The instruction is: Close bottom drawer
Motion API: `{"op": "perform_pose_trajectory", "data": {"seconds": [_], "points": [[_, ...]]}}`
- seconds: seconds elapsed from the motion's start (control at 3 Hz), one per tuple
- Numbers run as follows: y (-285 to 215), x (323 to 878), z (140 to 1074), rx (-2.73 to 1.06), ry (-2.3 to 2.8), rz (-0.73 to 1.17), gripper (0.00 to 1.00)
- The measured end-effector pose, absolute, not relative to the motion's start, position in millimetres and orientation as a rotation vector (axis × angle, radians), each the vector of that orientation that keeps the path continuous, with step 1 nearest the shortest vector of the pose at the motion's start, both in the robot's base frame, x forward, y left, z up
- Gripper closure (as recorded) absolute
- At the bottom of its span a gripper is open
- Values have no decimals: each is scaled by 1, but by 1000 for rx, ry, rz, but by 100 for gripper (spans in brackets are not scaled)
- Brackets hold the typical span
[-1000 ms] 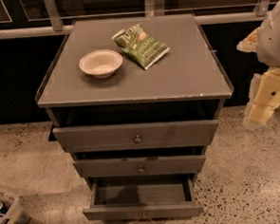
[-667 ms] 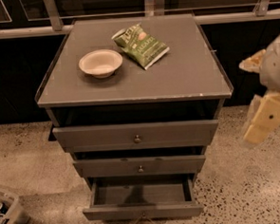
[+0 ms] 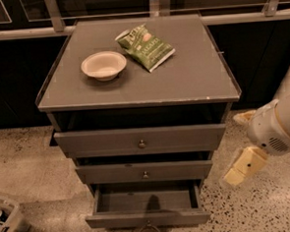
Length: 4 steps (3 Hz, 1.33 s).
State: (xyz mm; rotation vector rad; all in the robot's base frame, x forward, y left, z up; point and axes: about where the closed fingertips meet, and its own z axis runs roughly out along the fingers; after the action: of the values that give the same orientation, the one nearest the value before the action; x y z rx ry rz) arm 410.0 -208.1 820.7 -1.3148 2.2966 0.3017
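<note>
Next, I move my gripper to the near-arm end of the bottom drawer's front panel [image 3: 200, 212], away from the drawer's knob, and close it there.
The bottom drawer [image 3: 147, 219] is the lowest of the cabinet's three dark grey-brown drawers. It stands pulled far out, and its inside [image 3: 145, 200] shows nothing in it. Its small round knob [image 3: 148, 223] sits at the middle of the front panel. My gripper [image 3: 242, 167], cream-coloured at the end of the white arm [image 3: 278, 124], hangs to the right of the cabinet, about level with the middle drawer [image 3: 144, 172]. It touches nothing and is apart from the bottom drawer.
The top drawer [image 3: 140, 140] and the middle drawer stick out a little. A white bowl [image 3: 103, 65] and a green chip bag [image 3: 145, 46] lie on the cabinet top [image 3: 192, 80]. A bin [image 3: 5, 222] stands on the speckled floor at lower left. A railing [image 3: 55, 15] runs behind.
My arm and gripper have moved down and to the left, nearer the cabinet's right side. The drawers, bowl and bag have not moved.
</note>
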Motion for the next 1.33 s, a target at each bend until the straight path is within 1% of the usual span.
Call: {"op": "perform_pose_trajectory", "data": {"seconds": [0.67,1.0,1.33], "points": [[-204,404,809,-1292,2265,318,0],[-190,390,749,-1154,2267,467,0],[-165,380,675,-1012,2251,625,0]]}}
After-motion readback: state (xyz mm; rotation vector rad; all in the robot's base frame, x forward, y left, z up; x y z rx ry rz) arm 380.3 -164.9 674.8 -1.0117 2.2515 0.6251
